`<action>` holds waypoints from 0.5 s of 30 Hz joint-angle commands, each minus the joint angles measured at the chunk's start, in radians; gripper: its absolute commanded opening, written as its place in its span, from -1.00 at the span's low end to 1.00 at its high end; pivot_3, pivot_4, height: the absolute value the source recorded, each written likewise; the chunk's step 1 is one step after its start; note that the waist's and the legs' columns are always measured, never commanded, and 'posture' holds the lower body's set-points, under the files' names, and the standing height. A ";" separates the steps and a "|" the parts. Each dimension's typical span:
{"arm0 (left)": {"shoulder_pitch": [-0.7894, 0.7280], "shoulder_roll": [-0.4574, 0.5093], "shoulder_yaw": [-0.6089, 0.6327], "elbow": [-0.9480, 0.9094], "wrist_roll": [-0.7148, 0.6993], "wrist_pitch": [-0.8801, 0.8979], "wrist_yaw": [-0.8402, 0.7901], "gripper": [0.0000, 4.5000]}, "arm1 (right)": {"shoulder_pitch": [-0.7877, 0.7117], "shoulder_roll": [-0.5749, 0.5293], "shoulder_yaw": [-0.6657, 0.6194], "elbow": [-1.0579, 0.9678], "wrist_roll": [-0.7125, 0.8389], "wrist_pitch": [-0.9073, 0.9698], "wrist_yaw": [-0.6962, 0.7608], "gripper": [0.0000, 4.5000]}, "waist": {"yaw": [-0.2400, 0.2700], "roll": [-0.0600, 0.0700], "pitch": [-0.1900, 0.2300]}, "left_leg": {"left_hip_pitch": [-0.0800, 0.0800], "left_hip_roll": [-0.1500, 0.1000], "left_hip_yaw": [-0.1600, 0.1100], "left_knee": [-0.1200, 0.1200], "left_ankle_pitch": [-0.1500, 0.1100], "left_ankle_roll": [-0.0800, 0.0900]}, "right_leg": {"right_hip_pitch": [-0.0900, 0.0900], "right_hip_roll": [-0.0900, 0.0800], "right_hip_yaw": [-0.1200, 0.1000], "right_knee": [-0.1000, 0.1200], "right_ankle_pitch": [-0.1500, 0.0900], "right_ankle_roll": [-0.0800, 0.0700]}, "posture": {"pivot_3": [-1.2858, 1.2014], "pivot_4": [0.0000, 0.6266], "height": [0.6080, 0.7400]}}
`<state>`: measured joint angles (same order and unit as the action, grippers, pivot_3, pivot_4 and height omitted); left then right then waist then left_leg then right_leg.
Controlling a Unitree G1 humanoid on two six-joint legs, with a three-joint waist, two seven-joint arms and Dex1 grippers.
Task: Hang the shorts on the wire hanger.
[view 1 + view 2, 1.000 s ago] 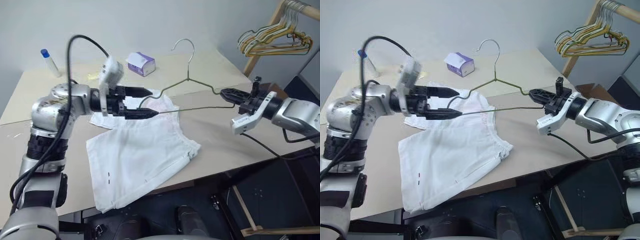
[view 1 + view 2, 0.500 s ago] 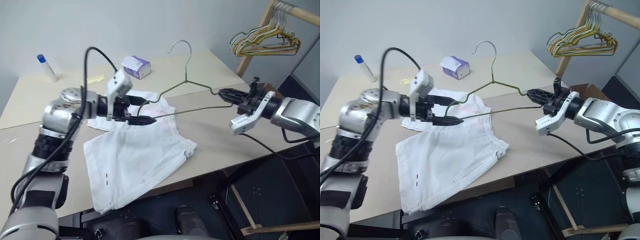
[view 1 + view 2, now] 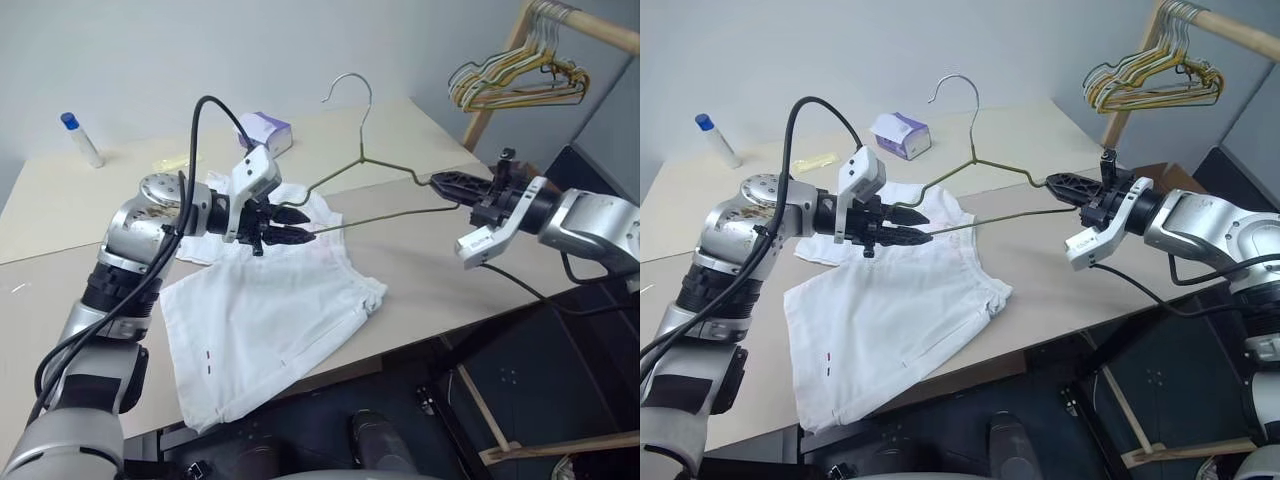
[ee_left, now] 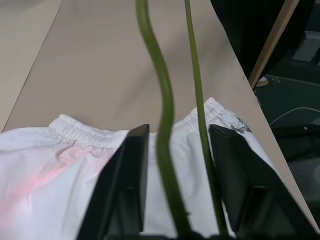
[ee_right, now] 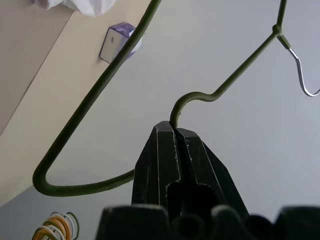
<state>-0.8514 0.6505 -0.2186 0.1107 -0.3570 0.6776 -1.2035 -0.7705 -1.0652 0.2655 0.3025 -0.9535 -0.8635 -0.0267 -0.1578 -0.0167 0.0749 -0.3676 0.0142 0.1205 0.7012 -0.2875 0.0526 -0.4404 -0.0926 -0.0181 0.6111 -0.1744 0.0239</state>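
Note:
The right gripper's fingers pinch only the notch at the hanger's end, so while the left gripper holds the hanger, the right gripper should open and take both wires at that end (image 3: 436, 209).
The white shorts (image 3: 270, 310) lie flat on the table, waistband towards the right. The olive-green wire hanger (image 3: 360, 158) is held above them, hook up. My right gripper (image 3: 440, 183) is shut on its right shoulder notch, which the right wrist view shows pinched at the tips (image 5: 175, 127). My left gripper (image 3: 300, 226) is at the hanger's left end, just above the waistband. In the left wrist view its fingers (image 4: 132, 165) stand close on either side of the two wires, with the shorts (image 4: 60, 170) below.
A purple-white tissue box (image 3: 265, 130) and a blue-capped bottle (image 3: 80, 140) stand at the back of the table (image 3: 430, 270). A wooden rail with a bunch of hangers (image 3: 510, 85) stands at the right. The table's front edge runs just past the shorts' hem.
My left gripper sank towards the shorts and its wide-open fingers closed in on the hanger's left end. The right gripper kept its hold. The camera view shifted.

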 commanded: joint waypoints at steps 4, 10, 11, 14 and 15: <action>0.008 0.007 0.029 -0.052 -0.010 0.013 0.009 -0.98 | -0.027 0.001 -0.037 -0.026 0.048 -0.006 -0.001 -1.00 | -0.001 0.000 0.000 | 0.000 0.000 0.000 0.000 0.000 0.000 | 0.000 0.000 0.000 0.000 0.000 0.000 | -0.08 -1.00 1.00; 0.046 0.037 0.050 -0.104 -0.014 0.034 0.029 -1.00 | 0.022 0.011 -0.048 -0.058 0.137 -0.016 0.047 -0.67 | -0.001 0.000 0.000 | 0.000 0.000 0.000 0.000 0.000 0.000 | 0.000 0.000 0.001 0.000 0.000 0.000 | -0.07 -1.00 1.00; 0.054 0.043 0.055 -0.112 -0.015 0.038 0.032 -1.00 | 0.035 0.009 -0.049 -0.066 0.157 -0.019 0.060 -0.51 | 0.000 0.000 0.000 | 0.000 0.000 0.000 0.000 0.000 0.000 | 0.000 0.000 0.001 0.000 0.000 0.000 | -0.07 -0.98 1.00; 0.074 0.056 0.067 -0.132 -0.017 0.045 0.044 -1.00 | 0.060 0.008 -0.055 -0.086 0.190 -0.017 0.087 -0.08 | 0.002 0.000 0.000 | 0.000 0.000 0.000 0.000 0.000 0.001 | 0.000 0.000 0.001 0.000 0.000 0.000 | -0.07 -0.98 1.00; 0.078 0.058 0.071 -0.136 -0.019 0.050 0.048 -1.00 | 0.063 0.009 -0.057 -0.090 0.197 -0.015 0.094 0.06 | 0.003 0.000 0.000 | 0.000 0.000 0.000 0.000 0.000 0.001 | 0.000 0.000 0.001 0.000 0.000 0.000 | -0.06 -0.95 1.00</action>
<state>-0.7651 0.6959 -0.1905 0.0097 -0.3579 0.7246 -1.1659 -0.6970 -1.0524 0.2581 0.2385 -0.7942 -0.8801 0.0601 -0.1544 -0.0170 0.0747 -0.3675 0.0142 0.1206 0.7018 -0.2882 0.0536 -0.4402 -0.0930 -0.0171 0.6114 -0.1742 0.0239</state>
